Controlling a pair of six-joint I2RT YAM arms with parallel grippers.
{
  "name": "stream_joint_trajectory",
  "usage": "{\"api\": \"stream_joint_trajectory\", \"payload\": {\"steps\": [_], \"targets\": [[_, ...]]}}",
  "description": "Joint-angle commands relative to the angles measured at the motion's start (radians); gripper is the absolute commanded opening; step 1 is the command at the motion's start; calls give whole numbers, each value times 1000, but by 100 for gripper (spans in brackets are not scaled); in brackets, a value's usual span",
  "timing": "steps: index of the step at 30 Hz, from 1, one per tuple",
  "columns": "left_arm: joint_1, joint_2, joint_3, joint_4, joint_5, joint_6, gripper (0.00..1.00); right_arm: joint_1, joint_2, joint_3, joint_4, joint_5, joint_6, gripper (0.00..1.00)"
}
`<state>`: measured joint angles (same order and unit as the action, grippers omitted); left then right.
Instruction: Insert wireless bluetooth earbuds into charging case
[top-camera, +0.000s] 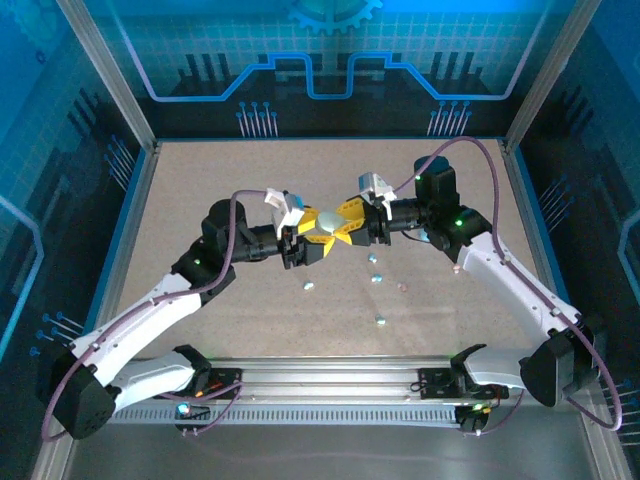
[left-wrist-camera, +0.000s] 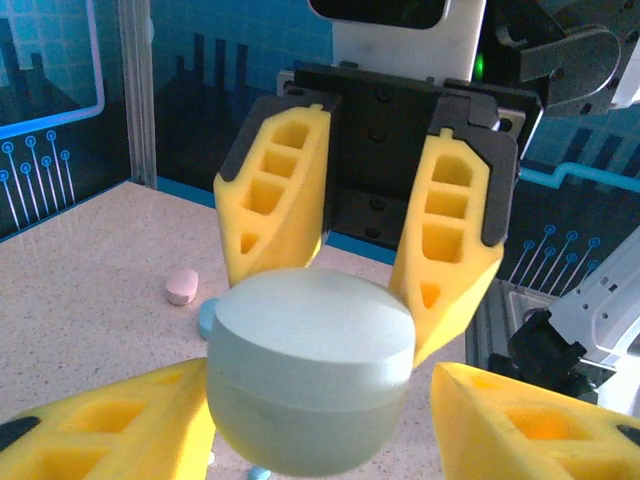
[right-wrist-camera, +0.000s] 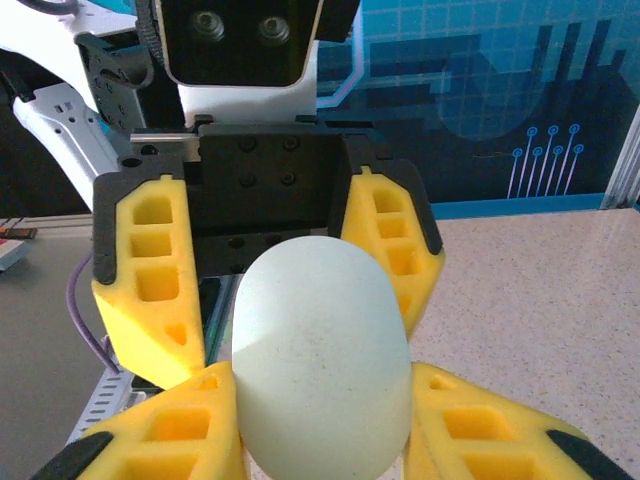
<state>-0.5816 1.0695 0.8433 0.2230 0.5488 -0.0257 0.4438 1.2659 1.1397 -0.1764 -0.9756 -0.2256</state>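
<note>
My left gripper needs to hold the shut charging case while my right gripper, which is clamping the case's sides, takes and opens the lid (top-camera: 330, 220).
The charging case (top-camera: 332, 222), a pale rounded pod with its lid down, hangs above the table's middle between both grippers. My right gripper (right-wrist-camera: 320, 400) is shut on the charging case (right-wrist-camera: 320, 350), its yellow fingers (right-wrist-camera: 480, 430) pressed on both sides. My left gripper (left-wrist-camera: 320, 395) stands open around the other end of the charging case (left-wrist-camera: 310, 370): one finger (left-wrist-camera: 120, 425) touches it, the other (left-wrist-camera: 530, 420) stands apart. Several tiny earbuds (top-camera: 376, 278) lie on the table below; a pinkish one (left-wrist-camera: 182, 285) and a blue one (left-wrist-camera: 207, 318) sit behind the case.
The speckled table (top-camera: 200, 200) is walled by blue panels and metal posts (top-camera: 108, 75). A rail (top-camera: 330, 375) with the arm bases runs along the near edge. More small bits (top-camera: 380, 320) lie scattered toward the front middle.
</note>
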Motion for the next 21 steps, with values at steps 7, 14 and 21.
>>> {"api": "stream_joint_trajectory", "payload": {"steps": [7,14,21], "targets": [[-1,15,54,1,42,11,47,-5,7,40,-37,-41,-42,33],[0,15,66,-92,60,74,32,-5,2,44,-26,-43,-16,35],[0,4,62,-155,54,130,26,-23,-12,52,-28,0,45,45]]}}
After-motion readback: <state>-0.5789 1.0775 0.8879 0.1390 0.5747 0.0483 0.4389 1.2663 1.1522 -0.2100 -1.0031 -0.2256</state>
